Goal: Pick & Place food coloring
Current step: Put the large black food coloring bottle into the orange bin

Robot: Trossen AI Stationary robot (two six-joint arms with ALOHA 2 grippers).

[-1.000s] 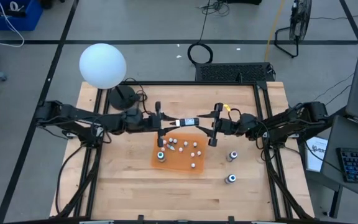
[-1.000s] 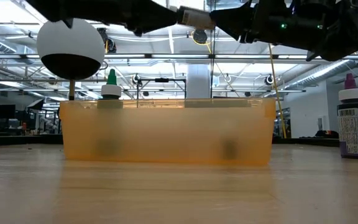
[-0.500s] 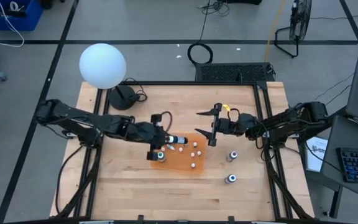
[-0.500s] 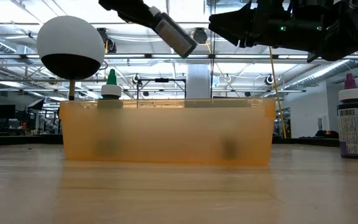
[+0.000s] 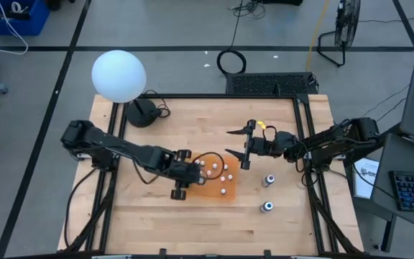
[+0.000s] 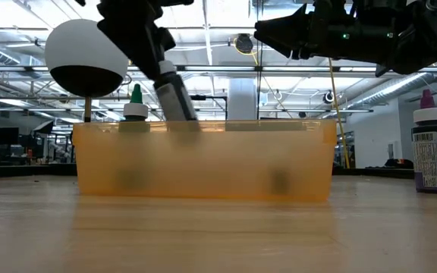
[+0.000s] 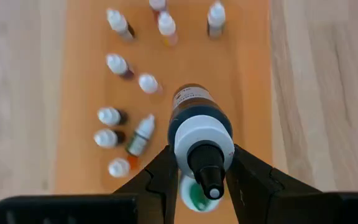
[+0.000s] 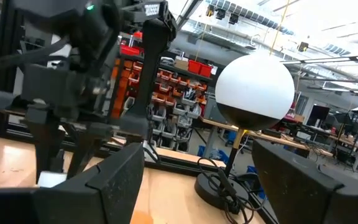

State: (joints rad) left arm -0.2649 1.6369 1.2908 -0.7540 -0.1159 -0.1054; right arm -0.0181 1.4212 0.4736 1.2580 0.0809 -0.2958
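Observation:
Next, my left gripper lets go of the dark bottle on the orange tray's bottom by its near edge [image 5: 202, 191] [image 7: 215, 109], next to the green-topped bottle.
The food coloring is mostly in an orange tray [image 5: 230, 191]: several tiny white-topped bottles [image 7: 118, 116] stand on its floor, and a green-topped one [image 6: 136, 105] at its left end. Two larger dark bottles [image 5: 268, 180] [image 5: 267, 207] stand on the table right of the tray. My left gripper [image 7: 205, 169] hangs over the tray's left end [image 5: 181, 180], shut on a dark bottle [image 6: 174, 95] with a white cap. My right gripper [image 5: 239, 147] hovers open above the tray's far right corner, touching nothing. My left gripper pinches the dark bottle between its two fingers [image 7: 164, 177], just under the white cap [image 7: 202, 140]. It comes from above, pointing down. The bottle is tilted, cap up, and its lower end [image 6: 184, 115] dips behind the tray's wall; whether it touches the floor is hidden.
A white globe lamp [image 5: 118, 75] stands on its black base at the far left corner, with its cable [image 5: 207, 157] coiled beside it. A purple-topped bottle [image 6: 433, 152] shows at the right in the low view. Bare wood lies along the near edge [image 5: 192, 226].
My left gripper carried the dark bottle from mid-air by the right gripper toward the near edge and down to the tray's left end. It turned from level to pointing down. The bottle went from lying level to tilted, cap up, and sank behind the tray wall.

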